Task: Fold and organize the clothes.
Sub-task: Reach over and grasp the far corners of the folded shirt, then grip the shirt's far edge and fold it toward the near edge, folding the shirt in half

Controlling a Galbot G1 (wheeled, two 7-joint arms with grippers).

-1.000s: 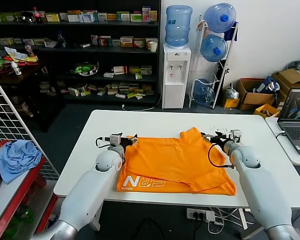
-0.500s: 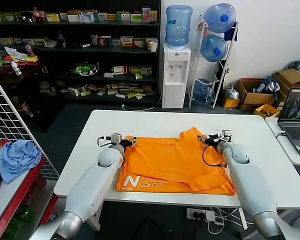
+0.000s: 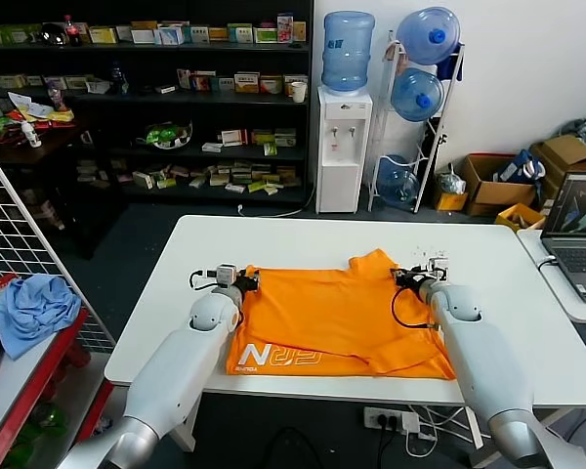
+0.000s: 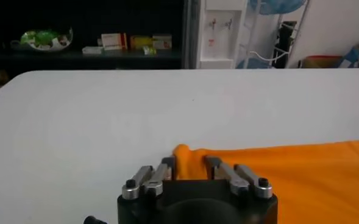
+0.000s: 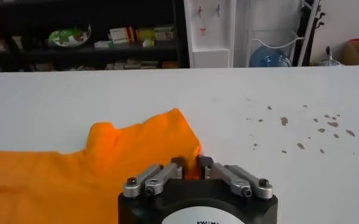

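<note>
My right gripper will release the orange T-shirt's far edge, now low at the table top, on the shirt's near corner [image 3: 432, 342] away from the white lettering.
The orange T-shirt [image 3: 337, 318] lies spread on the white table [image 3: 293, 239], with white lettering [image 3: 278, 357] near its front left edge. My left gripper [image 3: 242, 279] is at the shirt's far left corner. In the left wrist view it [image 4: 190, 167] is shut on a bunched fold of the shirt [image 4: 301, 176]. My right gripper [image 3: 402, 277] is at the far right side, by the raised sleeve. In the right wrist view it [image 5: 190, 163] is shut on the edge of the shirt [image 5: 106, 164]. Both grippers sit low at the table top.
A laptop [image 3: 578, 234] stands on a side table at the right. A red cart at the left holds a light blue cloth [image 3: 34, 308]. Shelves and a water dispenser [image 3: 344, 147] stand behind the table. Small brown specks [image 5: 301, 128] mark the table's far right.
Both grippers have moved down and narrowed their jaws on the shirt.
</note>
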